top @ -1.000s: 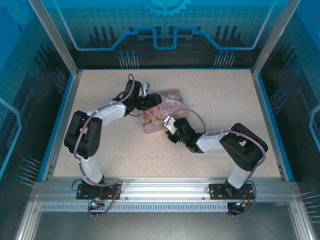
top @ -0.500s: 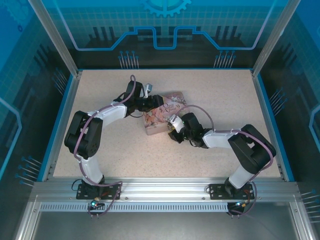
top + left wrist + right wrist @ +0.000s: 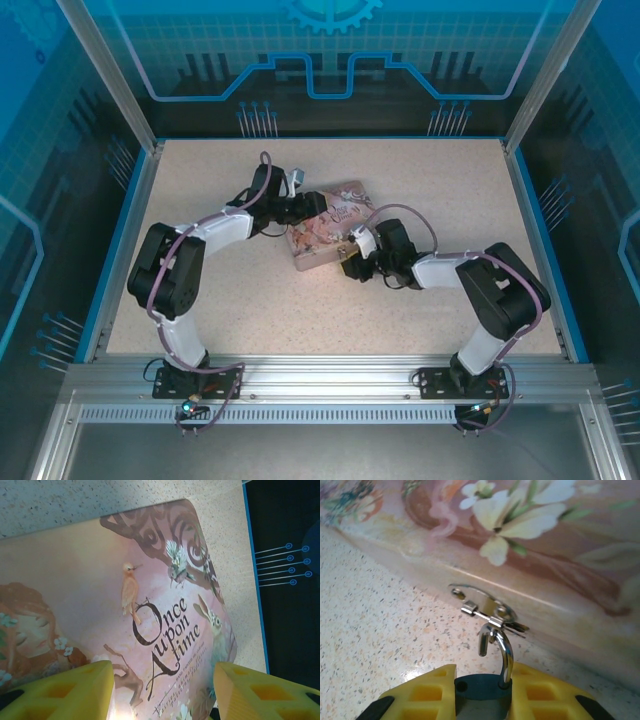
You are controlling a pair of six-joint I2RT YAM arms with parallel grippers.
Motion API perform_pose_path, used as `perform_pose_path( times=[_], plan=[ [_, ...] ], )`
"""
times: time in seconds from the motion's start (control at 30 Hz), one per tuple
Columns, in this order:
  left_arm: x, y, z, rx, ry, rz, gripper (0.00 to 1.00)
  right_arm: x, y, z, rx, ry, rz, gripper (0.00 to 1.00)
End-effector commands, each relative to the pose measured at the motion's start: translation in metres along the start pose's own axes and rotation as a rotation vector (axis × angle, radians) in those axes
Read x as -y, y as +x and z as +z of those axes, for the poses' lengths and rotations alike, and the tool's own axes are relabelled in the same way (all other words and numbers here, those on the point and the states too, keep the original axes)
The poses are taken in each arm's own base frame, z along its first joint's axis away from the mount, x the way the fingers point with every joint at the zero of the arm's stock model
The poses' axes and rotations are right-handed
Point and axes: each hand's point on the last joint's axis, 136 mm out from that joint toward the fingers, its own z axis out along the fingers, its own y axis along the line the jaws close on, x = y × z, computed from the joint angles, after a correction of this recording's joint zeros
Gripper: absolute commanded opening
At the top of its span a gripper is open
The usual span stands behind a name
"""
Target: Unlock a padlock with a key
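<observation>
Next, I back off and take the padlock's flat sides (image 3: 483, 707), because my right gripper pinches the padlock by its narrow edges while the shackle is in the hasp.
The blue padlock (image 3: 482, 692) is clamped between the yellow fingers (image 3: 425, 695) of my right gripper (image 3: 482, 680), low against the tin's front wall (image 3: 352, 262). Its silvery shackle (image 3: 506, 650) stands open: one leg sits in the body, the free end hangs loose, and the bend hooks at the tin's metal hasp (image 3: 487, 607). My left gripper (image 3: 164, 680) hovers open over the pink tin's lid (image 3: 100, 580), a finger toward each side, at the tin's far left end (image 3: 305, 208). The key is out of view.
The pink pictured tin (image 3: 330, 235) lies slantwise mid-table between the two arms. Speckled tabletop (image 3: 430, 190) surrounds it, edged by a blue rim (image 3: 530, 220) and the cage posts. Both forearms lie low over the table.
My right gripper has slid a little to the right along the tin's front, and its forearm still reaches in from the right. The left arm has barely moved.
</observation>
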Motion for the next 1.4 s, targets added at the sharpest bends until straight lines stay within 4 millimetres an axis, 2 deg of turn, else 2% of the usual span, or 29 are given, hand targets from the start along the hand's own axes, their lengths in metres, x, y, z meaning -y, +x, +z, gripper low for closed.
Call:
perform_pose_path(
  times=[0.0, 0.2, 0.4, 0.5, 0.63, 0.73, 0.87, 1.0, 1.13, 1.2, 1.37],
  plan=[
    [-0.046, 0.027, -0.002, -0.047, -0.151, -0.069, 0.56, 0.013, -0.006, -0.006, 0.065, 0.03, 0.07, 0.01],
    [-0.051, 0.037, -0.003, -0.058, -0.169, -0.075, 0.56, 0.031, 0.0, -0.013, 0.113, 0.05, 0.154, 0.01],
    [-0.063, 0.046, -0.002, -0.07, -0.202, -0.086, 0.55, 0.035, -0.001, -0.025, 0.124, -0.032, 0.196, 0.03],
    [-0.065, 0.045, -0.001, -0.067, -0.205, -0.087, 0.55, 0.039, 0.004, -0.023, 0.102, -0.037, 0.215, 0.09],
    [-0.065, 0.045, 0.0, -0.068, -0.208, -0.087, 0.55, 0.054, 0.01, -0.017, 0.087, 0.028, 0.271, 0.18],
    [-0.065, 0.044, -0.001, -0.067, -0.211, -0.087, 0.55, 0.062, 0.015, -0.019, 0.098, 0.078, 0.3, 0.26],
    [-0.066, 0.044, 0.0, -0.068, -0.211, -0.086, 0.55, 0.069, 0.02, -0.022, 0.106, 0.132, 0.336, 0.29],
    [-0.065, 0.044, 0.0, -0.066, -0.21, -0.086, 0.55, 0.079, 0.023, -0.028, 0.124, 0.201, 0.373, 0.41],
    [-0.064, 0.043, -0.001, -0.065, -0.209, -0.082, 0.55, 0.091, 0.028, -0.033, 0.129, 0.288, 0.422, 0.43],
    [-0.064, 0.043, -0.001, -0.066, -0.208, -0.081, 0.55, 0.092, 0.026, -0.036, 0.147, 0.298, 0.422, 0.43],
    [-0.062, 0.042, -0.002, -0.062, -0.204, -0.076, 0.55, 0.071, 0.016, -0.039, 0.173, 0.243, 0.313, 0.49]
  ],
)
